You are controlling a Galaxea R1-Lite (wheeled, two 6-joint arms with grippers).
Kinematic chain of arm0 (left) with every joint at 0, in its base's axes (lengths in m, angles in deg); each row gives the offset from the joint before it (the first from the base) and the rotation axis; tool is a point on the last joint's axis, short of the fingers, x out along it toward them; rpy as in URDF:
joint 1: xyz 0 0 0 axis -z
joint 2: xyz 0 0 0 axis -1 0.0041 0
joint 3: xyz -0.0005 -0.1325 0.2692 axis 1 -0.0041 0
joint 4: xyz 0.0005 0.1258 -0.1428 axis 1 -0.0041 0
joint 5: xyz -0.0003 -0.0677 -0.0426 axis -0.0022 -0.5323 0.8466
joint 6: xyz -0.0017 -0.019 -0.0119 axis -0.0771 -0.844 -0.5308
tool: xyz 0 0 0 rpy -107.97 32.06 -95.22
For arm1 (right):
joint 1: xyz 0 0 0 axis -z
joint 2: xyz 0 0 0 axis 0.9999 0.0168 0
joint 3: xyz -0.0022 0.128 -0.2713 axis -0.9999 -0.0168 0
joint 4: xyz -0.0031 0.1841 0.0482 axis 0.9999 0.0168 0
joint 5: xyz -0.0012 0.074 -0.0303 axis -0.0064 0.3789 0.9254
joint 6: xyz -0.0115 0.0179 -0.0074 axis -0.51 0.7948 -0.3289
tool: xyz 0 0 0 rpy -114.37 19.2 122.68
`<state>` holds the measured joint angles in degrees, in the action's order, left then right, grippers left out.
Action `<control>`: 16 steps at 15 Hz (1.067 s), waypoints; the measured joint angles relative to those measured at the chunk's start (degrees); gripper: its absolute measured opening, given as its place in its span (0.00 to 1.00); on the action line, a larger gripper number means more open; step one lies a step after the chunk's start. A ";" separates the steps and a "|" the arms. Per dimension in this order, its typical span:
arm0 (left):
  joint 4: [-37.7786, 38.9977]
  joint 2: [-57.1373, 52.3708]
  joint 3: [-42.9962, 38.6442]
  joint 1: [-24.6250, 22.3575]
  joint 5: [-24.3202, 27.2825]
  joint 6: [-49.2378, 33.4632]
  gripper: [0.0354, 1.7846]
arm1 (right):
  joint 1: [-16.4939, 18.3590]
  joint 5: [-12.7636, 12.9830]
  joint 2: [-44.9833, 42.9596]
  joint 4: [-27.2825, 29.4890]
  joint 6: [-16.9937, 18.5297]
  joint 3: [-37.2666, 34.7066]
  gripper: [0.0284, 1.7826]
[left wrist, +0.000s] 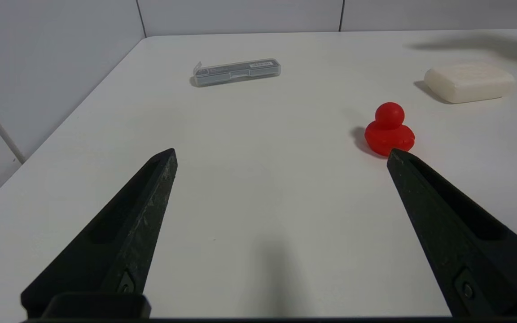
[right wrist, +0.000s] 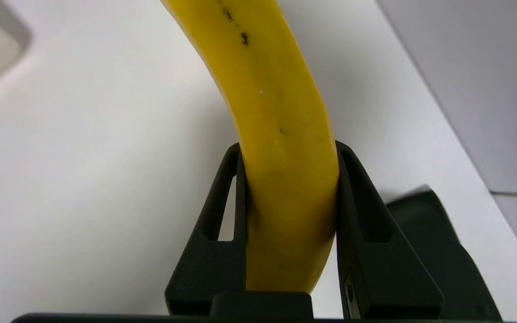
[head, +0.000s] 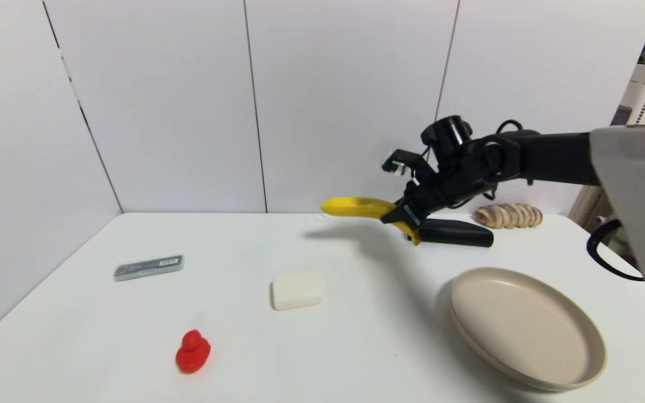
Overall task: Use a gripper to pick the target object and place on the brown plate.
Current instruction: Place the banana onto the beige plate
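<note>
I will use my right gripper to release the yellow banana across the middle of the brown plate point(head: 532, 315), so that its ends lie over the plate's rim.
My right gripper point(head: 403, 215) is shut on the yellow banana point(head: 356, 206) and holds it above the table at the back, the fruit sticking out to the left. In the right wrist view the banana point(right wrist: 281, 134) sits clamped between both black fingers, gripper point(right wrist: 287, 148). The beige-tan plate point(head: 571, 380) lies at the front right, nearer than the gripper and to its right, with nothing on it. My left gripper point(left wrist: 281, 154) is open and empty, low over the front left of the table, out of the head view.
A black oblong case point(head: 457, 232) lies just below and right of the right gripper. A white soap-like block point(head: 296, 290), a red toy duck point(head: 192, 351), a clear pen case point(head: 149, 267) and a ridged tan object point(head: 508, 215) also lie on the white table.
</note>
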<state>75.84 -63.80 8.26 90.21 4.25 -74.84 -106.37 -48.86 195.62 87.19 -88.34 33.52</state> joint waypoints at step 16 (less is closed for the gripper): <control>0.00 0.00 0.02 0.00 -0.02 -0.02 0.94 | 24.99 -0.15 -43.12 -0.55 4.22 -56.74 0.29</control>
<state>75.84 -63.80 8.28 90.21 4.22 -74.87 -81.38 -49.01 152.50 86.64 -84.12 -23.22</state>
